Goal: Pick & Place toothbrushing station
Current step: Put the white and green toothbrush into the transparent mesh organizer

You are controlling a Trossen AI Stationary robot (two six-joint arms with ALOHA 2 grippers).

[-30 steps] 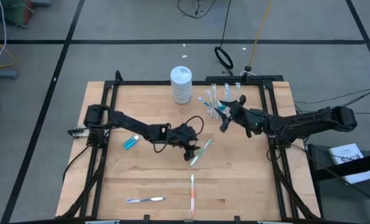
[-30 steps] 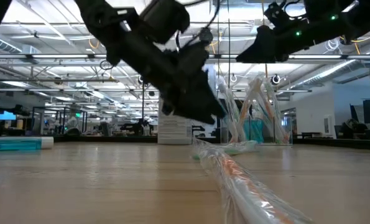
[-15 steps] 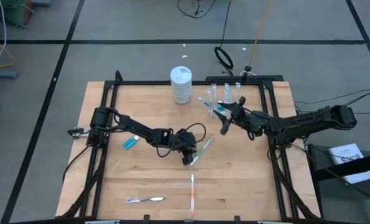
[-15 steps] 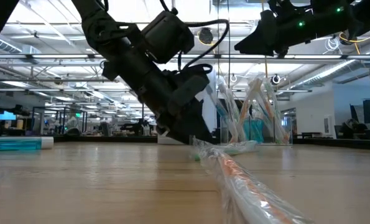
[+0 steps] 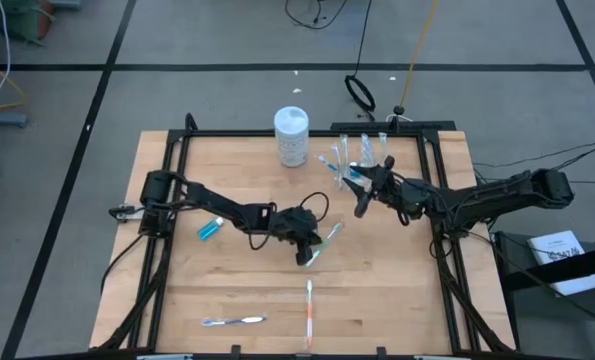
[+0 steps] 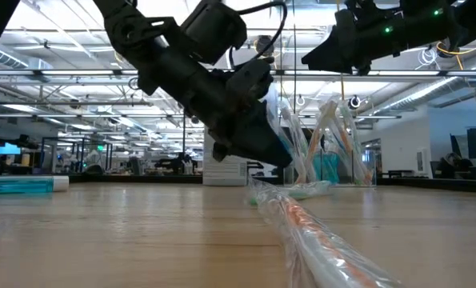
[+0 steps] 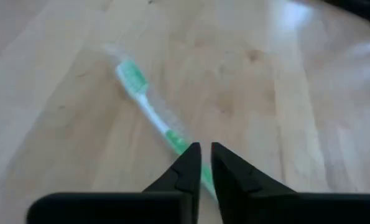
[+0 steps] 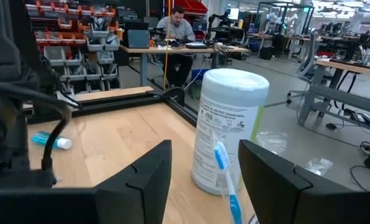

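Note:
My left gripper will open its fingers, which are shut above the green toothbrush, and close around its handle (image 7: 208, 180) before passing it to my right gripper.
A green toothbrush (image 5: 324, 241) in a clear wrapper lies on the wooden table at its middle. My left gripper (image 5: 306, 256) is almost shut above its handle, holding nothing; the bristle head (image 7: 132, 76) points away from the fingers. My right gripper (image 5: 359, 206) hangs open above the table, just short of the clear cup (image 5: 357, 165) that holds several toothbrushes. A blue toothbrush (image 8: 224, 171) shows between its fingers, farther off. An orange toothbrush (image 5: 309, 300) and a white one (image 5: 234, 321) lie near the front edge. A blue toothpaste tube (image 5: 210, 228) lies at the left. My left gripper hovers over the green toothbrush's handle (image 7: 183, 144), nothing between its two fingers, at the end away from the bristles. The fingers slant down from the table's left, and the brush runs on ahead of them. The brush lies along the table.
A white lidded canister (image 5: 291, 135) stands at the far edge, left of the cup. A black frame rail (image 5: 429, 200) runs along the table's right side under the right arm. Bare wood lies between the tube and the front toothbrushes.
My left gripper has shut above the green toothbrush's handle without catching it, tipping a little lower over it. The toothbrush lies where it lay. My right gripper has kept open near the cup.

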